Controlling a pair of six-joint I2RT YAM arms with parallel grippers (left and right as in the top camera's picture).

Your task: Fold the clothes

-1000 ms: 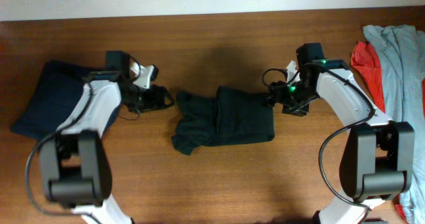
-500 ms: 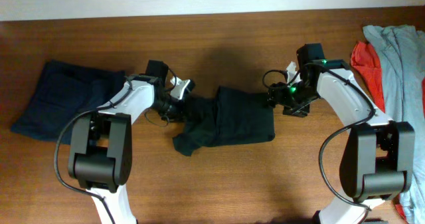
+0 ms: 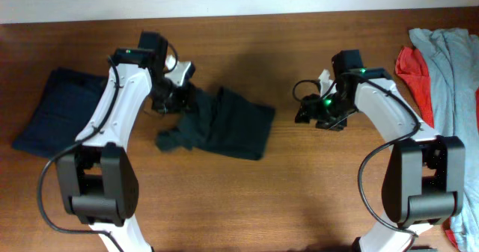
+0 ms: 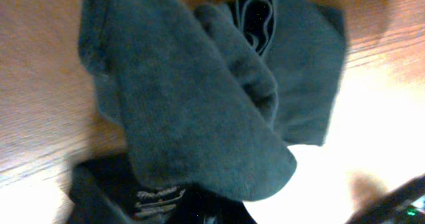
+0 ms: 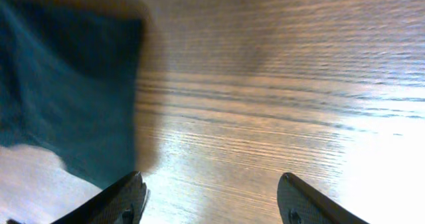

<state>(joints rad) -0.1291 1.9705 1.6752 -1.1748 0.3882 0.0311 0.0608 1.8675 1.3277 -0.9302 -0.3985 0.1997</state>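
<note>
The T-shirt is bunched up with one end in my left gripper, so I should lay that end over the rest and grab the T-shirt's far edge [image 3: 245, 100] with both grippers.
The clothes [image 3: 224, 125], a black T-shirt, lie bunched and partly folded on the wooden table, left of centre. My left gripper [image 3: 174, 99] is shut on the shirt's upper left corner. In the left wrist view the dark cloth [image 4: 192, 111] fills the middle of the frame, with table showing on both sides, and covers the fingers. My right gripper [image 3: 307, 111] hovers to the right of the shirt, apart from it. Its jaws stand open over bare wood [image 5: 211, 177], with the shirt's edge [image 5: 66, 98] off to their left.
A folded dark navy garment [image 3: 56, 110] lies at the left of the table, beside my left arm. Light grey [image 3: 449, 65] and red [image 3: 412, 69] garments are heaped at the right edge. A white wall runs along the table's far edge.
My left gripper closed on the shirt's left end and dragged the shirt leftwards, away from the right gripper. The right arm has barely moved; its jaws narrowed slightly.
</note>
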